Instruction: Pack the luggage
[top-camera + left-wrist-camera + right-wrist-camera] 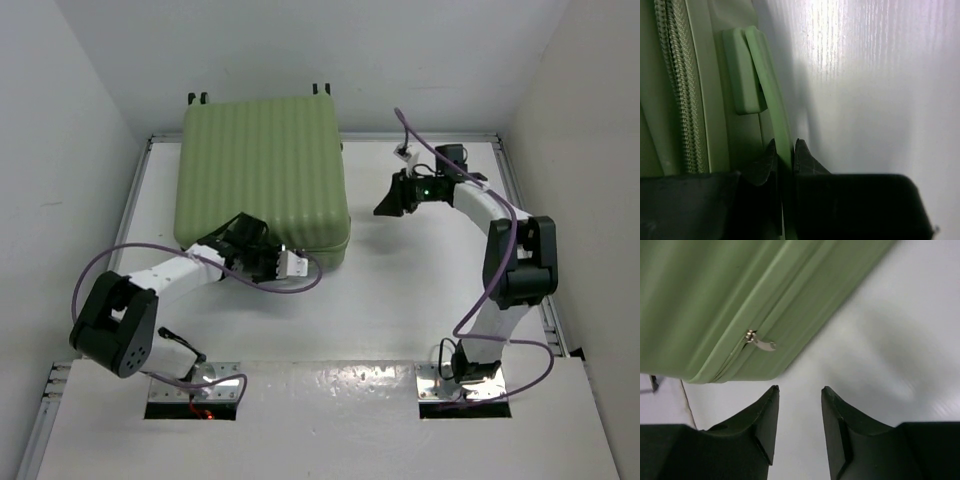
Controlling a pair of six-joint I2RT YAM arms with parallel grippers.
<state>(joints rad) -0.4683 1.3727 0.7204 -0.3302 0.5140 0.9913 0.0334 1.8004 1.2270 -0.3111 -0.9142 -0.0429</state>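
Note:
Next, I move my right gripper next to the metal zipper pull (349, 217) (764, 344) by the near corner of the luggage and close it there.
The luggage (262, 172), a light-green ribbed suitcase, lies flat at the back left of the table, not zipped shut along its near edge. My left gripper (268, 250) is at its near edge. In the left wrist view this gripper (785, 150) is shut on the thin green handle (765, 75) of the luggage, beside the zipper (675, 75). My right gripper (385, 205) hovers off the suitcase's right side. Its fingers (800, 388) stand open over bare table with nothing between them. The luggage (715, 290) and a metal zipper pull (762, 344) lie just beyond them.
The white table (400, 290) is boxed in by white walls on the left, back and right. Metal rails (520, 190) run along its edges. Purple cables (300, 285) loop off both arms. Black wheels (198, 98) stick out at the suitcase's far edge.

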